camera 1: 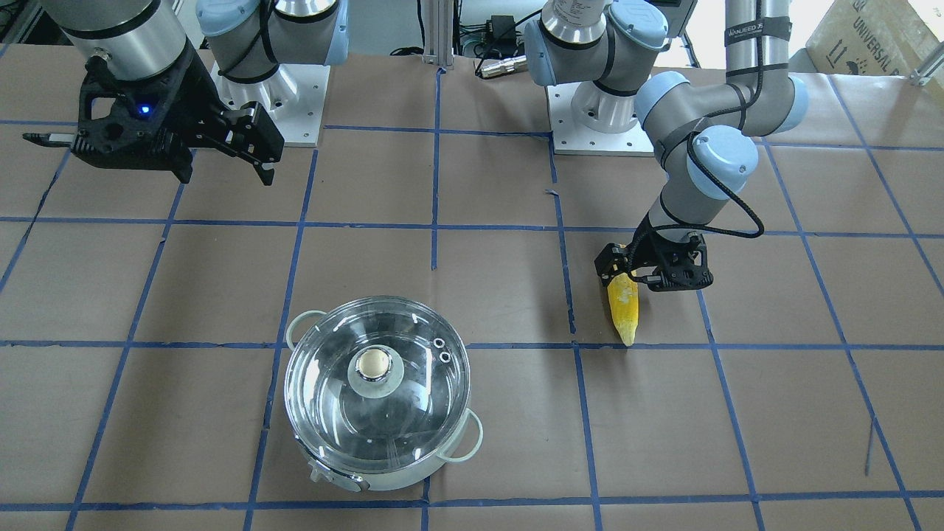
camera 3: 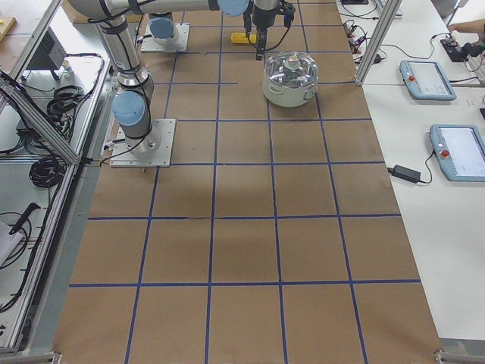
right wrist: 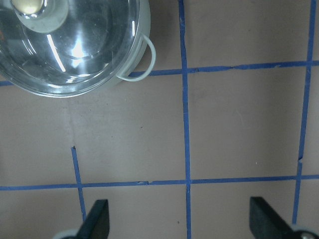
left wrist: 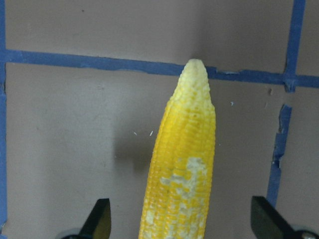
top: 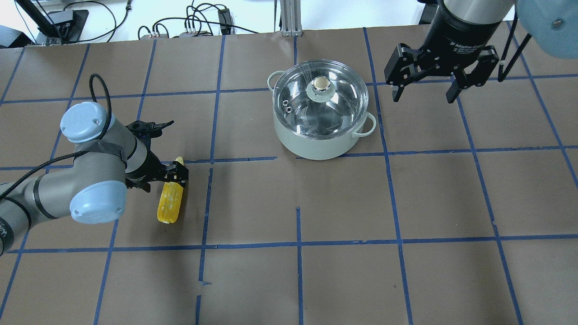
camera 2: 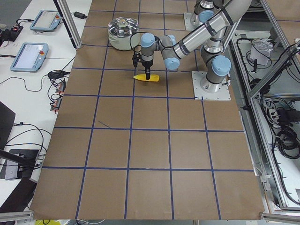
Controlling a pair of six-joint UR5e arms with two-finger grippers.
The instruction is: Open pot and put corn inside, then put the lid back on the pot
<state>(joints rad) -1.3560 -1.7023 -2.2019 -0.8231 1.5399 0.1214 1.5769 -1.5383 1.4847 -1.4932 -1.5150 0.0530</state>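
The lid has to come off the pot, so next my right gripper should go to the lid's gold-topped knob (camera 1: 373, 363) (right wrist: 28, 5) and close there.
The pot (top: 316, 145) stands on the table with the lid (top: 336, 106) on it, gold-topped knob (top: 320, 83) up. The corn (top: 170, 201) lies flat on the table, far from the pot. My left gripper (top: 174, 177) is low over the corn's thick end. In the left wrist view the corn (left wrist: 184, 169) lies between the spread fingers (left wrist: 99, 221), with a gap on each side. My right gripper (top: 423, 95) is open and empty, raised above the table beside the pot. In the right wrist view the pot (right wrist: 141, 30) sits at the top left.
The table is covered in brown paper with a blue tape grid (top: 298, 243). The arm bases (camera 1: 597, 125) stand on metal plates at the robot's edge. Cables and small devices (top: 198, 27) lie beyond the far edge.
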